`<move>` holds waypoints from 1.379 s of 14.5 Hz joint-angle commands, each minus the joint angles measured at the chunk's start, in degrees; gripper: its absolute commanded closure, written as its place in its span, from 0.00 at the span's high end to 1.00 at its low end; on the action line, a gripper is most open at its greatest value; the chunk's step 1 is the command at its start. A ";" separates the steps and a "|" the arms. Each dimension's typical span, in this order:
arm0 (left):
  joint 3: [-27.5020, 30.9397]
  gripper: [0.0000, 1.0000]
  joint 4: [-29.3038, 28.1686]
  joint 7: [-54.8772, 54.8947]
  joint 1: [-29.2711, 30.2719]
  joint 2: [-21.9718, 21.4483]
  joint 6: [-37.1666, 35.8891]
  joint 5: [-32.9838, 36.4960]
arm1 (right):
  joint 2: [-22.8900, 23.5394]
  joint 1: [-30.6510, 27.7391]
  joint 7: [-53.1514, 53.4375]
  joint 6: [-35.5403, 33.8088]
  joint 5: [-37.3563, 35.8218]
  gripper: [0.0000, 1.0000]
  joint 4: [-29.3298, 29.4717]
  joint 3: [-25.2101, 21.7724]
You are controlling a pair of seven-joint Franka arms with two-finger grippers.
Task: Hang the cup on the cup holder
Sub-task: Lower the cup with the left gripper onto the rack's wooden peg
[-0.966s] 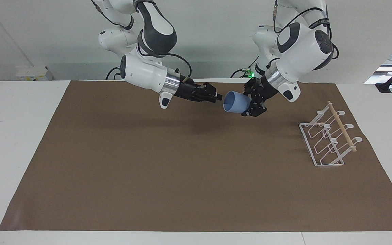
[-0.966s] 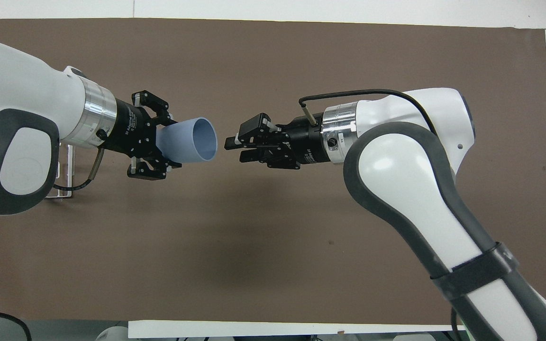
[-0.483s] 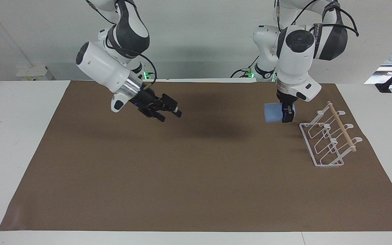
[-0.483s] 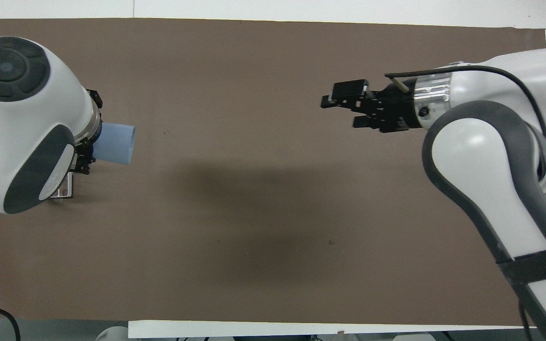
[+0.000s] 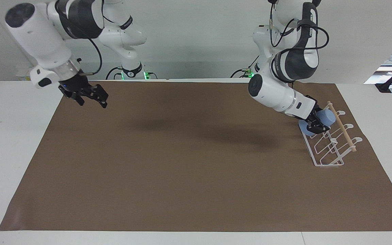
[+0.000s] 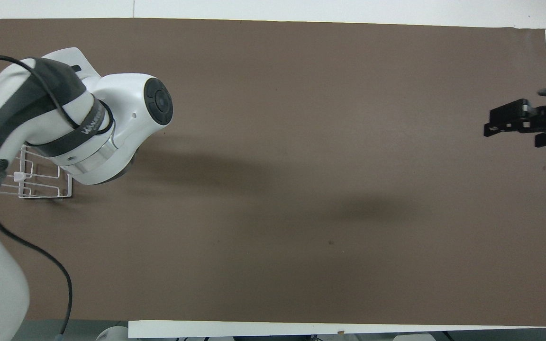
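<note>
Next, my left gripper lets go of the light-blue cup on the cup holder's end (image 6: 48,122), which is beneath the white arm.
The light-blue cup (image 5: 327,117) is held tilted in my left gripper (image 5: 316,124), which is shut on it. The cup is over the end of the white wire cup holder (image 5: 322,164) that lies nearest the robots, close under the wooden dowel (image 5: 344,131). I cannot tell whether the cup rests on a prong. In the overhead view my left arm hides the cup and the gripper; only part of the cup holder (image 6: 40,188) shows. My right gripper (image 5: 93,101) is open and empty, raised over the mat's edge at the right arm's end; it also shows in the overhead view (image 6: 511,132).
A brown mat (image 5: 182,163) covers most of the white table (image 5: 12,153). The cup holder stands on the mat at the left arm's end.
My left gripper has carried the cup from over the mat's middle to the cup holder and tilted it. My right gripper has drawn back to its own end of the table.
</note>
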 commanded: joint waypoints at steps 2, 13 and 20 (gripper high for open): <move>0.21 0.00 1.40 -2.95 1.19 4.93 -3.13 8.95 | 1.20 -1.89 -6.66 -8.03 -4.45 0.99 5.61 1.35; -0.31 0.01 -3.53 -11.75 5.59 7.30 1.52 11.51 | -0.30 -3.04 -8.26 -8.13 -5.34 0.99 4.20 0.73; -0.23 1.00 -2.30 -3.22 7.88 8.00 9.27 10.72 | -0.47 -2.95 -10.98 -8.83 -4.28 0.99 4.38 -1.20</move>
